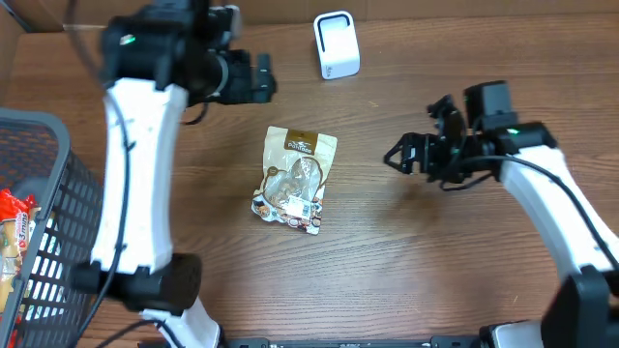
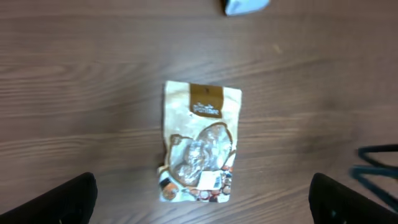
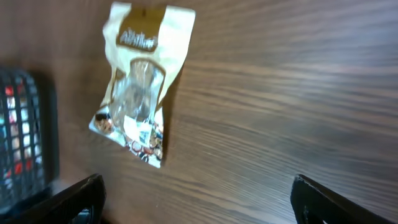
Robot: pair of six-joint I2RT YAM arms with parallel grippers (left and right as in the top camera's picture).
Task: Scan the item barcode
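Note:
I will close my right gripper on the snack pouch's side edge point(image 1: 320, 187) point(image 3: 158, 107) nearest to it, next to the clear window and just above the barcode sticker.
The item is a cream and brown snack pouch point(image 1: 295, 179) lying flat on the wooden table, with a white barcode sticker point(image 1: 295, 205) near its lower end. The pouch point(image 2: 199, 143) fills the middle of the left wrist view, sticker point(image 2: 211, 180) facing up. A white scanner point(image 1: 337, 44) stands at the back of the table. My left gripper point(image 1: 261, 77) hovers up and left of the pouch, open and empty point(image 2: 202, 211). To the right of the pouch, my right gripper point(image 1: 401, 155) is also open and empty point(image 3: 199, 205). The right wrist view has the pouch point(image 3: 140, 87) at its upper left.
A dark wire basket point(image 1: 39, 193) holding red snack packs point(image 1: 10, 232) stands at the left table edge, and also shows as the basket point(image 3: 22, 137) in the right wrist view. The scanner point(image 2: 245, 5) sits just beyond the pouch.

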